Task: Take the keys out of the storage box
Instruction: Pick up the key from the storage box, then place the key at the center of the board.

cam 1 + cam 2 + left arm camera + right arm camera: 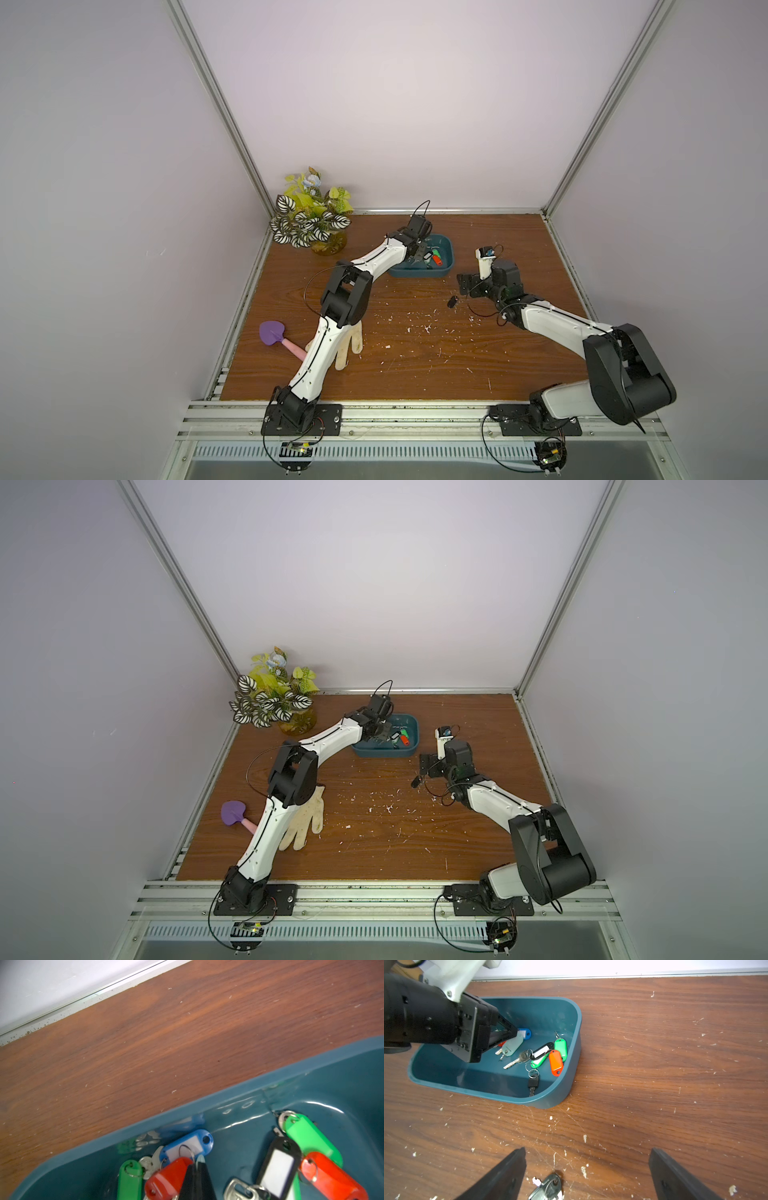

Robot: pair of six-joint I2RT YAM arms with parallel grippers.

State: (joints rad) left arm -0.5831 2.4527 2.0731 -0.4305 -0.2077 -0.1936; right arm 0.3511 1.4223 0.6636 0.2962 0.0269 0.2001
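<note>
Next, I lay the pale grey tag on the table (pixel 425 303) with my left gripper, beside the black-tagged key, before the storage box.
The dark teal storage box (pixel 419 273) stands at the back middle of the wooden table and shows in both top views (pixel 384 753). My left gripper (pixel 516 1033) reaches into the box and is shut on the pale grey tag (pixel 513 1045) of one of the keys. Around it in the box lie keys with a blue tag (pixel 187 1147), a red tag (pixel 168 1177), green tags (pixel 561 1047), a black tag (pixel 542 1051) and an orange-red tag (pixel 556 1062). My right gripper (pixel 587 1150) hangs open over the bare table, right of the box. A black-tagged key (pixel 548 1186) lies on the table between its fingers.
A potted plant (pixel 309 216) stands at the back left. A purple spatula (pixel 272 332) and a cream glove (pixel 353 345) lie front left, partly under my left arm. White crumbs (pixel 415 328) are scattered over the middle of the table.
</note>
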